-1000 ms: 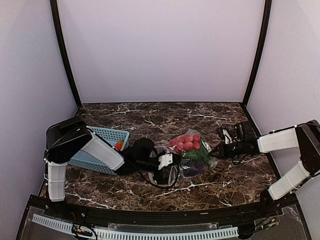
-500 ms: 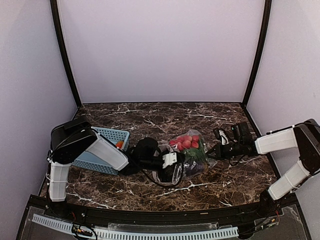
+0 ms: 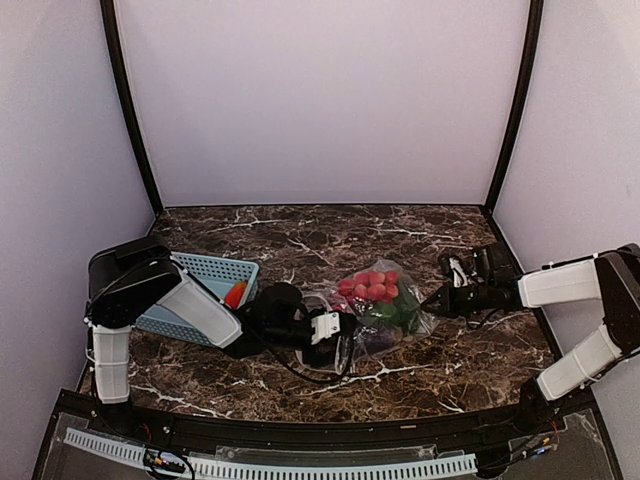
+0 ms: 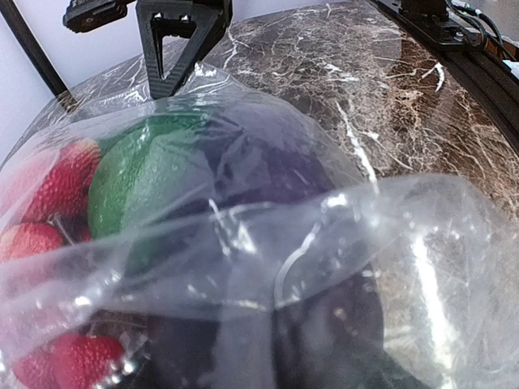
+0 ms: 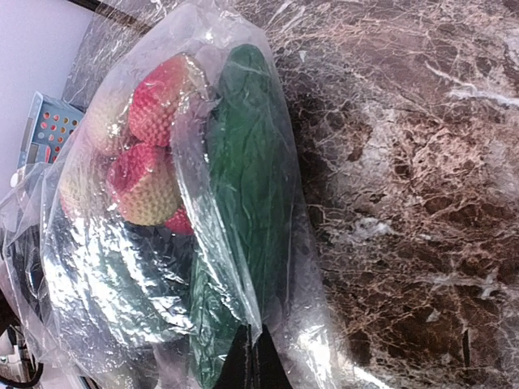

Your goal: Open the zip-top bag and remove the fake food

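The robot's left gripper needs to release the dark purple eggplant, still inside the clear zip-top bag, in the light-blue basket [image 3: 208,303], close beside the orange-red piece.
The clear zip-top bag [image 3: 375,312] lies mid-table between both grippers. Inside it are a cluster of bumpy red fruit [image 3: 370,286], a green vegetable [image 3: 398,310] and a dark purple eggplant [image 3: 372,337]. My left gripper [image 3: 340,333] is at the bag's left end. In the left wrist view the bag's plastic [image 4: 340,235] drapes over its fingers and hides them. My right gripper [image 3: 432,302] is shut on the bag's right edge. In the right wrist view its tips [image 5: 255,361] pinch a fold of plastic beside the green vegetable [image 5: 247,170] and the red fruit [image 5: 154,105].
A light-blue perforated basket [image 3: 205,268] stands left of the bag, partly under the left arm, with an orange-red piece [image 3: 236,294] in it. A black cable on the left gripper loops beside it, above the marble. Walls enclose the table.
The left gripper went right, then drew back left. The right gripper went left, then drew back right. The bag is now spread a little wider between them.
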You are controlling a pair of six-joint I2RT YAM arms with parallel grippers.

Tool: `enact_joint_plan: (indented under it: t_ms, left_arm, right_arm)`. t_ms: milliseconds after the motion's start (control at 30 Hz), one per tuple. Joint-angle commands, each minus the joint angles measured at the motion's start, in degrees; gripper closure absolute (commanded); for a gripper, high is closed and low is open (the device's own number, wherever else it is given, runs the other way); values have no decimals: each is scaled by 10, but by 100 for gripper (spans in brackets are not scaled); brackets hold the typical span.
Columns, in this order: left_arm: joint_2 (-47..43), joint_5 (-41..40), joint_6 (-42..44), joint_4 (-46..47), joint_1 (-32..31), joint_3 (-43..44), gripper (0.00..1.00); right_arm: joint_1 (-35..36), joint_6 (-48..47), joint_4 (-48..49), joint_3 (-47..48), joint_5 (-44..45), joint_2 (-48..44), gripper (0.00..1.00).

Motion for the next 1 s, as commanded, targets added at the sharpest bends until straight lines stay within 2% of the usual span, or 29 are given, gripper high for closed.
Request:
enact_joint_plan:
  t_ms: [0,500,967]
  left_arm:
    - [-45,-17,-6,-5,11,-35,44]
    - [-138,-74,-1,-52,37,-96,50]
    - [-312,-104,-78,-253,37,-150,52]
  right_arm:
    - [-13,-6,-10,-3,12,-20,100]
    - [-62,-13,-19,-14,21,-50,100]
    - [-89,-17,-20,-22,20,-61,100]
